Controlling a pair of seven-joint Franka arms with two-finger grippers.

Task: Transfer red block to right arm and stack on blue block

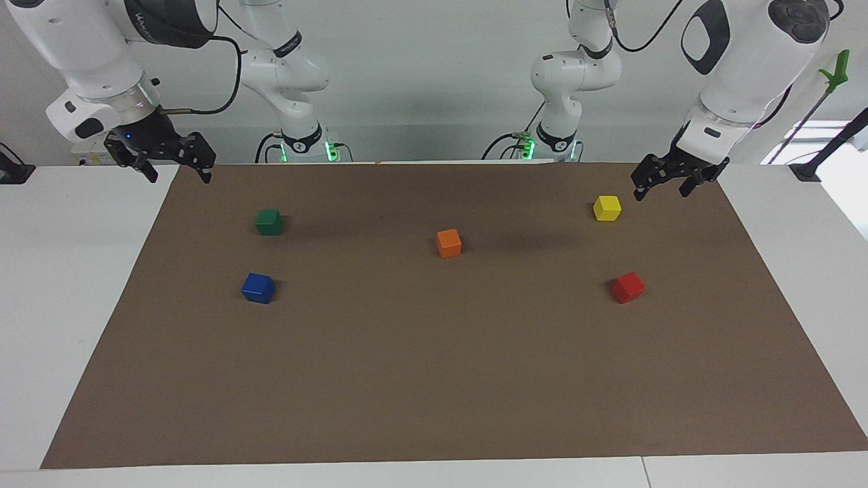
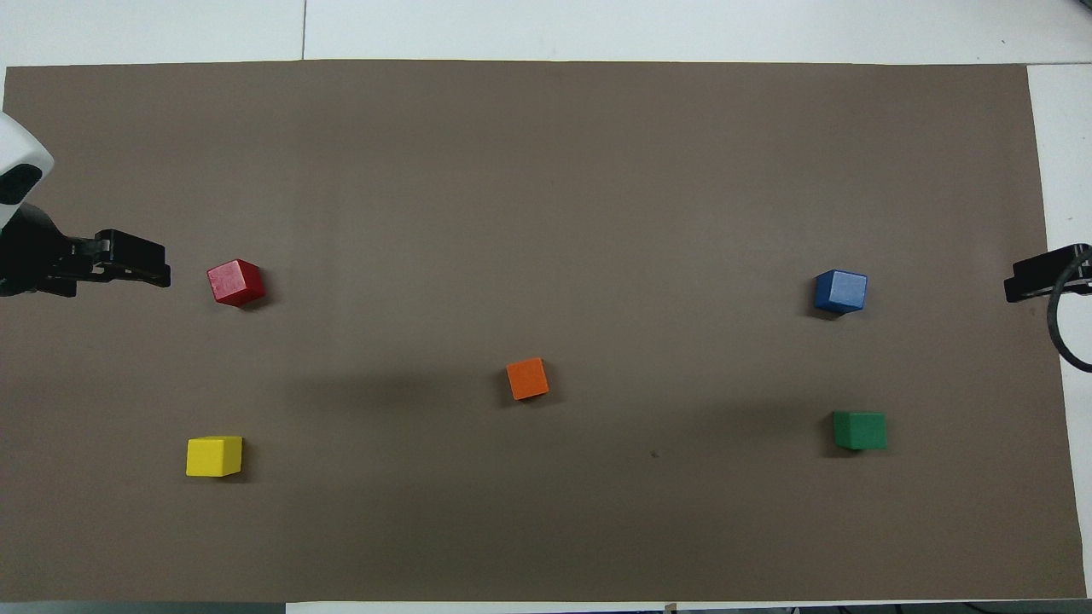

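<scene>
Next, my left hand reaches the red block beyond the yellow block and grips the red block's opposite sides (image 2: 236,282).
The red block (image 1: 627,287) (image 2: 235,282) lies on the brown mat toward the left arm's end. The blue block (image 1: 258,288) (image 2: 840,291) lies toward the right arm's end, about as far from the robots as the red one. My left gripper (image 1: 663,193) (image 2: 158,273) is open and empty, raised over the mat's edge beside the red block. My right gripper (image 1: 178,175) (image 2: 1024,283) is open and empty, raised over the middle of the mat's edge at its own end.
A yellow block (image 1: 607,208) lies nearer to the robots than the red one. A green block (image 1: 269,221) lies nearer to the robots than the blue one. An orange block (image 1: 449,243) lies mid-mat. The brown mat (image 1: 434,379) covers the white table.
</scene>
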